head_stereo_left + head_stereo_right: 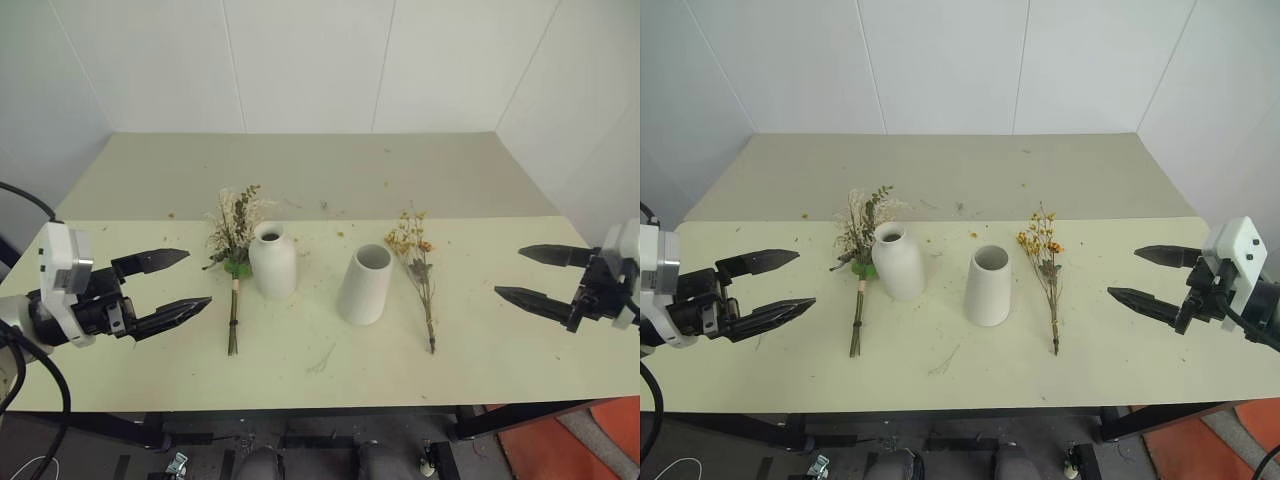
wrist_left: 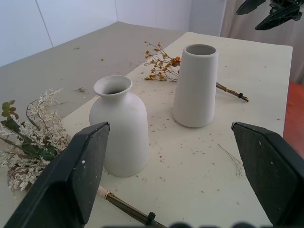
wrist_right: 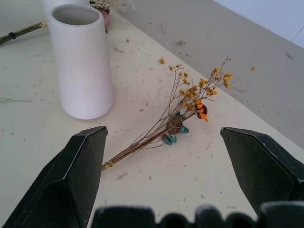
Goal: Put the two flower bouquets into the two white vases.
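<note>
I need to close my left gripper on the tan wrap [image 1: 236,285] [image 2: 102,192] around the stems of the bushy bouquet, just below the bouquet's green leaves.
Two white vases stand mid-table: a bottle-shaped vase [image 1: 272,259] on the left and a tapered wide-mouthed vase [image 1: 365,284] to its right. A bushy bouquet [image 1: 234,240] of cream grasses and green leaves lies flat just left of the bottle vase, stems toward me. The thin sprig of yellow-orange flowers [image 1: 417,262] lies flat right of the tapered vase. My left gripper [image 1: 178,283] hovers open at the table's left, apart from the bushy bouquet. At the right edge my right gripper [image 1: 528,273] is open too, well clear of the sprig [image 3: 178,118].
The pale table [image 1: 330,370] is sprinkled with dry plant crumbs. Its front edge runs close to me; a level grey-green surface [image 1: 300,170] extends behind it to white walls. Open room lies between each gripper and the nearest bouquet.
</note>
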You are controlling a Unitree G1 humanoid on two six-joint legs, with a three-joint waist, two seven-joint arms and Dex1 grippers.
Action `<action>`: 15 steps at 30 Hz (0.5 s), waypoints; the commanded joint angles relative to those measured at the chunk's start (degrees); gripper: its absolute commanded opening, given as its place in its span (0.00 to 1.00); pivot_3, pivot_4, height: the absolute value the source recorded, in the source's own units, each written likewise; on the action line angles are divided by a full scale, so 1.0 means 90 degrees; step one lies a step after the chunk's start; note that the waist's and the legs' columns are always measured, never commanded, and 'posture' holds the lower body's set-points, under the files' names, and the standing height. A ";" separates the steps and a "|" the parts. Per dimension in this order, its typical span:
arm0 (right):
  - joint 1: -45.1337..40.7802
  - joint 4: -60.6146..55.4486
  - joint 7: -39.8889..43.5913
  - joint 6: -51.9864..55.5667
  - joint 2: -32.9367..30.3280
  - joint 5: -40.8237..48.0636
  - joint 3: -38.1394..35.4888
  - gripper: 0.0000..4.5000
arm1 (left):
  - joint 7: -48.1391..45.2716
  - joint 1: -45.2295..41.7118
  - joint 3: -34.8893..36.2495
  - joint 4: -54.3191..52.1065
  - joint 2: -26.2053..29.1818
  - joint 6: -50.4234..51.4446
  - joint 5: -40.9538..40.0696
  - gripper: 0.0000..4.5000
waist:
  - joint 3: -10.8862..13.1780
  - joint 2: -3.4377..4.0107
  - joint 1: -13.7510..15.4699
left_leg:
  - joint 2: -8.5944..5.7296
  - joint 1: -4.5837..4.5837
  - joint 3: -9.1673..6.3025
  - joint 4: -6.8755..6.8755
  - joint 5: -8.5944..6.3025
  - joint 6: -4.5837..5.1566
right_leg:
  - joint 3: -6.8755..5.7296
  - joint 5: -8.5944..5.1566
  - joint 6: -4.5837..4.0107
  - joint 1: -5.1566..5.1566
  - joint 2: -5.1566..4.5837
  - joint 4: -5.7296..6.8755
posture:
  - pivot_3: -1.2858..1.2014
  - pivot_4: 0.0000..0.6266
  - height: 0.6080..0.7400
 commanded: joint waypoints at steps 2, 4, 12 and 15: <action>0.0031 -0.0120 0.0006 -0.0100 -0.0073 0.0011 -0.0193 1.00 | -0.0041 -0.0024 0.0167 -0.0102 0.0105 -0.0091 -0.0005 1.00 | 0.0000 0.0000 0.0001 | 0.0000 0.0000 0.0000 0.0000 0.0000 0.0000 | 0.0000 0.0000 0.0000 0.0000 0.0000 0.0000 | 0.52 0.24 1.00; 0.0048 -0.0119 0.0005 -0.0106 -0.0076 0.0001 -0.0203 1.00 | -0.0041 -0.0017 0.0179 -0.0119 0.0114 -0.0086 -0.0011 1.00 | 0.0000 0.0000 0.0001 | 0.0000 0.0000 0.0000 0.0000 0.0000 0.0000 | 0.0000 0.0000 0.0000 0.0000 0.0000 0.0000 | 0.52 0.24 1.00; 0.0055 -0.0184 -0.0098 0.0006 -0.0064 0.0006 -0.0123 1.00 | -0.0076 -0.0026 0.0180 -0.0111 0.0145 -0.0086 -0.0011 1.00 | 0.0000 0.0000 -0.0001 | 0.0000 0.0000 0.0000 0.0000 0.0000 0.0000 | 0.0000 0.0000 0.0000 0.0000 0.0000 0.0001 | 0.52 0.24 1.00; -0.0019 -0.0200 -0.0174 0.0100 -0.0063 0.0021 -0.0016 1.00 | -0.0068 -0.0087 0.0136 -0.0112 0.0159 -0.0071 -0.0023 1.00 | 0.0000 0.0000 -0.0001 | 0.0000 0.0000 0.0000 0.0000 0.0000 0.0000 | 0.0000 0.0000 0.0000 0.0000 0.0000 0.0001 | 0.52 0.24 1.00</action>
